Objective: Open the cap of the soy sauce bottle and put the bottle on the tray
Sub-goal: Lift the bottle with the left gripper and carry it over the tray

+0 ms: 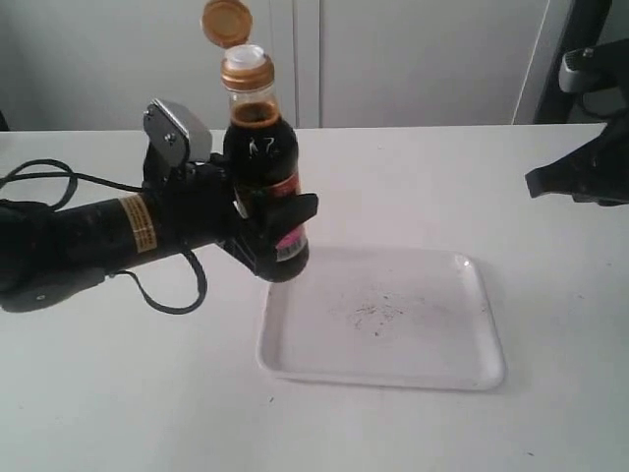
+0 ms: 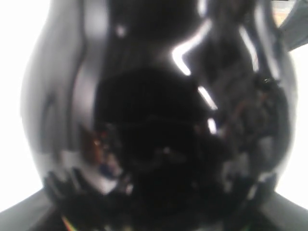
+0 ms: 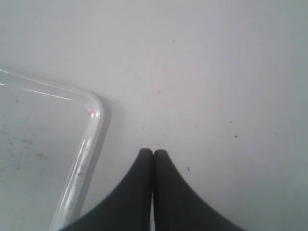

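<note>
The robot's left gripper should set the soy sauce bottle down by the dark specks in the tray's middle (image 1: 370, 330).
The soy sauce bottle (image 1: 263, 162) stands upright in the air, its base at the far-left corner of the tray (image 1: 462, 364). Its golden-orange cap (image 1: 226, 20) is flipped up and back on its hinge, over the collar (image 1: 246, 69). My left gripper (image 1: 278, 228) is shut on the bottle's lower body from the left. Dark glass of the bottle (image 2: 154, 115) fills the left wrist view and hides the jaws. My right gripper (image 1: 536, 183) hovers at the right edge, away from the bottle. In the right wrist view the right gripper (image 3: 153, 153) has its fingers pressed together, empty, beside the tray's corner (image 3: 94, 115).
The white table (image 1: 413, 177) carries the tray, which holds only dark specks (image 1: 378, 313) in its middle. A black cable (image 1: 49, 172) trails behind the left arm. White wall panels stand behind the table.
</note>
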You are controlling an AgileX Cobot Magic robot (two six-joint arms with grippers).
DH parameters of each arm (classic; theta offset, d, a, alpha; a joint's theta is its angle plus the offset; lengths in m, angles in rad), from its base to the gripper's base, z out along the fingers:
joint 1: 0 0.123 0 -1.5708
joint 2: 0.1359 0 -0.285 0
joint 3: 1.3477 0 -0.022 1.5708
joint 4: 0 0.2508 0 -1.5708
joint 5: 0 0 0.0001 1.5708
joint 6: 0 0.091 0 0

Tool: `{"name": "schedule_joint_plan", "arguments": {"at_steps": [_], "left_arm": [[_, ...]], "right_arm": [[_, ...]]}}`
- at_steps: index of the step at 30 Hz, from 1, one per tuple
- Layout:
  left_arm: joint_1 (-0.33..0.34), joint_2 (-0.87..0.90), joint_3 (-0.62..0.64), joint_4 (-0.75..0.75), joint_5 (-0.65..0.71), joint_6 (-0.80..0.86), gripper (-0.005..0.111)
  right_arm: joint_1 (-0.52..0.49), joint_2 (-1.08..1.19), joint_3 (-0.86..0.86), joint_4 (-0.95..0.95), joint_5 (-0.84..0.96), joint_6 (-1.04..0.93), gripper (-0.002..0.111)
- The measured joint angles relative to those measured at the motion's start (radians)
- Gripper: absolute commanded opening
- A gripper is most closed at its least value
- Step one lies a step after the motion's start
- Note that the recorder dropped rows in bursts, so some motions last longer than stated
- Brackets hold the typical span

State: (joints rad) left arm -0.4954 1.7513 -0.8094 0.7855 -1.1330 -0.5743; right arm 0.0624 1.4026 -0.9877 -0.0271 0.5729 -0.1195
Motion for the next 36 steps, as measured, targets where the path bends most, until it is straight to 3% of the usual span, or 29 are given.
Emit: {"name": "schedule_joint_plan", "arguments": {"at_steps": [9, 20, 36], "left_arm": [[-0.156, 0.000, -0.011, -0.096, 0.062, 0.071, 0.000], [-0.269, 0.000, -0.011, -0.266, 0.089, 0.170, 0.000], [-0.292, 0.215, -0.169, -0.335, 0.122, 0.196, 0.000]], "right_arm": [[-0.010, 0.008, 0.019, 0.015, -0.034, 0.000, 0.000], [-0.010, 0.050, 0.020, 0.027, -0.061, -0.002, 0.000], [-0.010, 0.076, 0.020, 0.052, -0.107, -0.002, 0.000]]}}
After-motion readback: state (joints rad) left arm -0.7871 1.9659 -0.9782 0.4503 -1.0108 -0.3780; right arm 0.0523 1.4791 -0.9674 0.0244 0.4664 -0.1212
